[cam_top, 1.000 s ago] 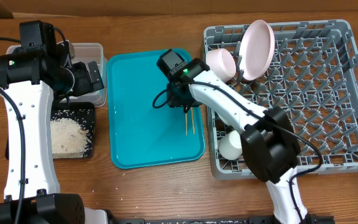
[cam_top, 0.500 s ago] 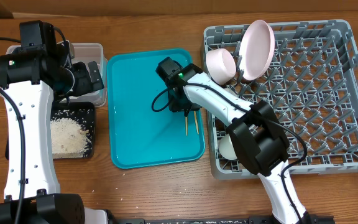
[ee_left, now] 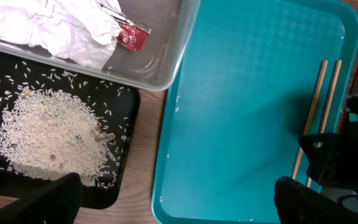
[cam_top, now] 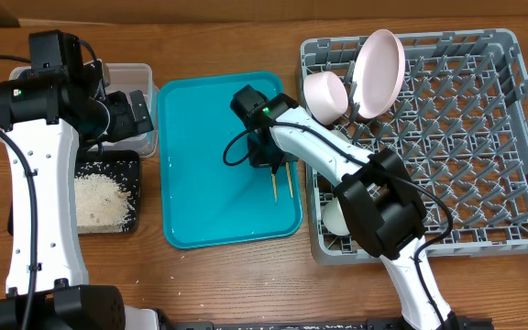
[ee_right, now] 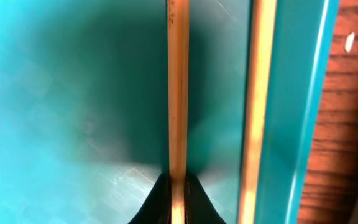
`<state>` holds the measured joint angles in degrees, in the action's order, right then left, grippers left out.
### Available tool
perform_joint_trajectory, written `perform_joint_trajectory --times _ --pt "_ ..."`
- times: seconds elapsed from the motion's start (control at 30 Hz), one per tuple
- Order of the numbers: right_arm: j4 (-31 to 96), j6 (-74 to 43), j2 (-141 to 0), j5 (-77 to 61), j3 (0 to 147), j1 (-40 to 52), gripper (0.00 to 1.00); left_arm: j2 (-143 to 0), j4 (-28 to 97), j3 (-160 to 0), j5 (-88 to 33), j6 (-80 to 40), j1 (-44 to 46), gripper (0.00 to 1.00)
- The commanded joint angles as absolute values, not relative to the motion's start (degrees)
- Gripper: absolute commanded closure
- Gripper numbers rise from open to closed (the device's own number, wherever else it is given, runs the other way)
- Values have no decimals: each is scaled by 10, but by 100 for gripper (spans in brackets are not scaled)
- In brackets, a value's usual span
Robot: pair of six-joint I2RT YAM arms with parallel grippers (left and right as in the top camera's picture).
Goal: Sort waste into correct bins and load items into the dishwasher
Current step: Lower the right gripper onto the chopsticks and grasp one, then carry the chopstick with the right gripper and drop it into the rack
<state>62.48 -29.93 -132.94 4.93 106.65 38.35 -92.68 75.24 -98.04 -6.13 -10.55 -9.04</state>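
Note:
My right gripper should release the wooden chopstick in the grey dish rack (cam_top: 364, 177), beside the two white cups.
Two wooden chopsticks (cam_top: 280, 181) lie along the right side of the teal tray (cam_top: 204, 174). My right gripper (cam_top: 272, 165) is down on the tray and shut on the left chopstick (ee_right: 178, 93). The other chopstick (ee_right: 257, 93) lies free beside it, next to the tray's rim. My left gripper (ee_left: 179, 196) is open and empty, hovering over the black tray (ee_left: 126, 124) and the teal tray's edge. The black tray holds rice scraps (ee_left: 48, 137). The clear tub (ee_left: 166, 62) holds white napkins (ee_left: 55, 25) and the red-and-white wrapper (ee_left: 132, 36).
The grey dish rack (cam_top: 484, 137) stands at the right and holds the large plate (cam_top: 379, 69), the pink bowl (cam_top: 324, 92) and a white cup (cam_top: 340, 215). My right arm stretches from the rack's front left corner over to the tray. Bare wooden table (ee_right: 347, 124) borders the tray.
My right arm's elbow has swung left and its gripper has settled lower onto the left chopstick's middle. The left arm has not moved.

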Motion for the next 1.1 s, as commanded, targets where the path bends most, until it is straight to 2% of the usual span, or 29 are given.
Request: perform_joint_trajectory --times 0.0,0.27,0.37,0.67,0.9,1.07 --pt "651 -283 -1351 53 1086 387 96 -921 751 -992 -58 -105 -90 0" --pt "921 -212 -1311 51 1413 387 96 -921 752 -992 -58 -105 -90 0" --pt "971 -201 -1287 65 1498 384 96 -921 751 -992 -58 -105 -90 0" --pt "971 -194 -1195 50 1445 314 96 -921 750 -992 -57 -105 -90 0" --pt "971 -191 -1098 91 1246 247 96 -921 750 -992 -58 -105 -90 0" --pt "971 -140 -1057 94 1122 204 96 -921 750 -992 -57 -105 -90 0"
